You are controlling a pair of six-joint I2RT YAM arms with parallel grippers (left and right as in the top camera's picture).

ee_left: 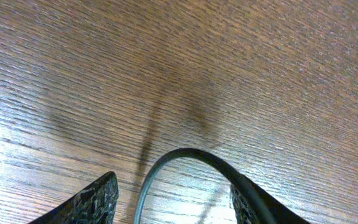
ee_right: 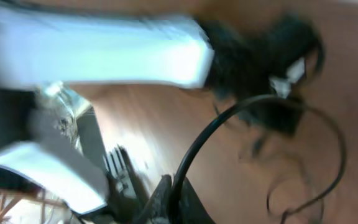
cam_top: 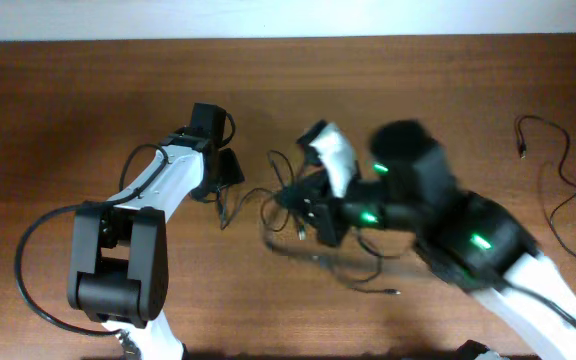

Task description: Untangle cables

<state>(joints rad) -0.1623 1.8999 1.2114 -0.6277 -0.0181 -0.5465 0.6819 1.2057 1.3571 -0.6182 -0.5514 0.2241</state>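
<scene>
My right gripper needs to let go of the black cable on the wooden table (cam_top: 409,262) just behind the front cable's plug end.
The cables (cam_top: 280,190) lie as a loose black tangle at the table's middle, with strands trailing toward the front (cam_top: 363,283). My left gripper (cam_top: 223,180) sits at the tangle's left end. In the left wrist view it is open (ee_left: 173,208), and a cable loop (ee_left: 185,152) arches between its fingertips (ee_left: 98,202), running down along the right one. My right gripper (cam_top: 303,208) is at the tangle's right side. In the blurred right wrist view it is shut (ee_right: 176,202) on one black cable (ee_right: 229,118) that curves up and away from the jaws.
A separate thin black cable (cam_top: 565,190) lies loose at the far right of the wooden table (cam_top: 88,100). The left arm's thick black base cable (cam_top: 28,250) loops at the front left. The left arm's white link (ee_right: 104,50) crosses the top of the right wrist view.
</scene>
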